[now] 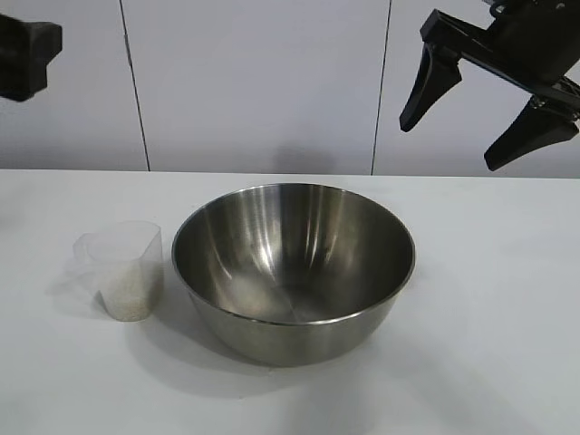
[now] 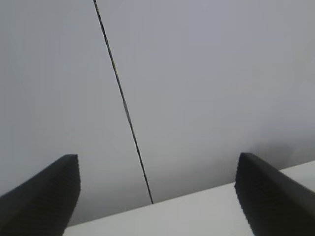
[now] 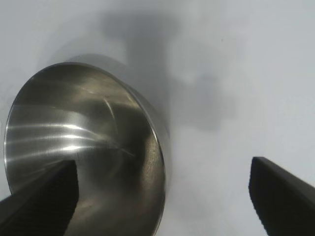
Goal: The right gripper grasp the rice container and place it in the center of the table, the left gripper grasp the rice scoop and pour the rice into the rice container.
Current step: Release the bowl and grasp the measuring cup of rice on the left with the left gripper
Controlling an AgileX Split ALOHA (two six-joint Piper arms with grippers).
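Note:
The rice scoop's short handle [image 1: 82, 251] is on the side away from the steel bowl. My left gripper goes there next and closes on it.
The rice container [image 1: 293, 263], a large shiny steel bowl, stands empty at the middle of the white table [image 1: 489, 299]. Just left of it stands the rice scoop [image 1: 118, 263], a small clear plastic cup, upright, with white rice [image 1: 130, 299] in its lower part. My right gripper [image 1: 450, 143] hangs open high above the table, to the right of the bowl. In the right wrist view it [image 3: 163, 166] holds nothing and the bowl [image 3: 83, 147] lies below it. My left gripper [image 1: 27, 54] shows only partly at the upper left edge. In its own wrist view it [image 2: 157, 162] is open and empty.
A pale panelled wall [image 1: 254, 82] with dark vertical seams runs behind the table's far edge. The left wrist view faces that wall [image 2: 197, 88] and a strip of the table [image 2: 197, 211].

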